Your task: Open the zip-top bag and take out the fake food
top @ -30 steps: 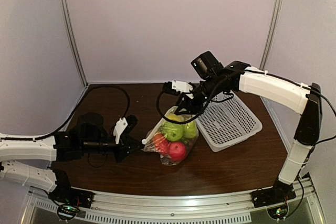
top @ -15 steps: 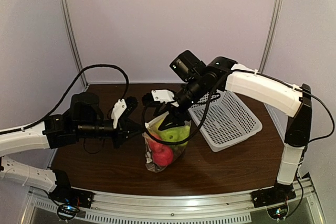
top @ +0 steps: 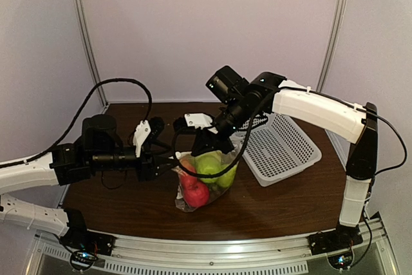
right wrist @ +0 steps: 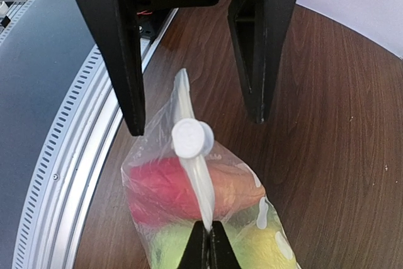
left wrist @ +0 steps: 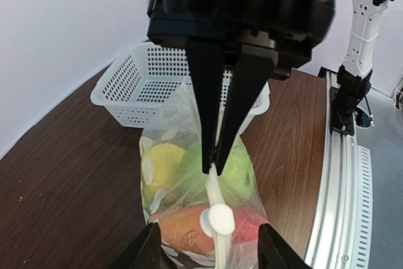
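Note:
I should pinch the zip's near end (right wrist: 182, 87) with my left gripper before my right gripper pulls the slider, because my right gripper is blocking the slider's path along the bag's zip.
The zip-top bag (top: 205, 181) hangs upright just above the table, its white zip strip (right wrist: 196, 177) on top. My right gripper (right wrist: 206, 226) is shut on the far end of that strip and appears in the left wrist view as black fingers (left wrist: 211, 118). My left gripper (left wrist: 208, 226) is open, one finger on each side of the round white slider (left wrist: 218, 218), touching nothing. The fake food is inside the bag: a yellow lemon (left wrist: 162, 165), a green apple (left wrist: 242, 168), a red apple (right wrist: 157, 187) and an orange piece (left wrist: 182, 234).
A white perforated basket (top: 286, 152) stands at the back right of the brown table (top: 129, 198), just behind the bag. A metal rail (top: 212, 249) runs along the near edge. Black cables loop above both arms.
My left gripper has let go of the zip strip and opened. My right gripper has shut on the strip's far end. The bag was lifted upright off the table.

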You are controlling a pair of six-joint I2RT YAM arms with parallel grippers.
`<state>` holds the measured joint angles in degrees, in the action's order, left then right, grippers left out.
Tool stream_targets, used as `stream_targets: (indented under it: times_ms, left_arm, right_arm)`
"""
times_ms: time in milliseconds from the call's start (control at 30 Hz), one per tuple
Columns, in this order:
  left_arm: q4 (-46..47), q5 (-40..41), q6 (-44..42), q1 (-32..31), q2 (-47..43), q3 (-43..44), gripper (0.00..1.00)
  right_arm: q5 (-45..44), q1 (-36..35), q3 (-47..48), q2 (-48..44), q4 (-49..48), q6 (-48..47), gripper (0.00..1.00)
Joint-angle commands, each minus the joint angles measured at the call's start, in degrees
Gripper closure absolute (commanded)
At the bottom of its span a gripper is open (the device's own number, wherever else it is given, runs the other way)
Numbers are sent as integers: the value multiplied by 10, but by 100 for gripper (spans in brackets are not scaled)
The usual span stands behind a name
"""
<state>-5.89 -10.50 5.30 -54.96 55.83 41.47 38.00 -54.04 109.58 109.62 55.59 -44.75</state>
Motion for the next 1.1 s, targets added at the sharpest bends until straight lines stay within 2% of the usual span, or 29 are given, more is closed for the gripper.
stream_targets:
  times_ms: [0, 167, 267, 367, 533, 567, 633, 700, 767, 833, 1067]
  left_arm:
    - [84, 4, -3, 0, -8, -39, 43]
    - [112, -24, -14, 0, 11, -50, 42]
    - [131, -26, -9, 0, 20, -55, 48]
    - [146, -18, -8, 0, 20, -61, 63]
    - [147, 13, -14, -1, 6, -66, 98]
    - [150, 17, -14, 0, 1, -68, 100]
    - [155, 22, -14, 0, -8, -73, 100]
    - [158, 19, -15, 0, -13, -74, 100]
    - [160, 14, -17, 0, -13, -71, 100]
    - [160, 12, -21, 0, -11, -66, 100]
    - [159, 11, -33, 0, -2, -50, 100]
  right_arm:
    - [12, -1, 5, -16, -25, 18, 100]
    - [7, 5, 1, -26, -44, 49, 100]
    - [8, 9, -2, -30, -55, 64, 100]
    - [8, 10, -8, -31, -58, 67, 100]
    - [27, 10, -10, -33, -60, 75, 100]
    - [32, 10, -8, -34, -60, 77, 100]
    - [44, 10, -5, -33, -60, 80, 98]
    - [61, 10, -1, -29, -62, 87, 75]
    - [79, 9, 6, -22, -65, 100, 61]
    - [99, 8, 18, -12, -70, 118, 57]
    - [136, -1, 48, 21, -88, 164, 53]
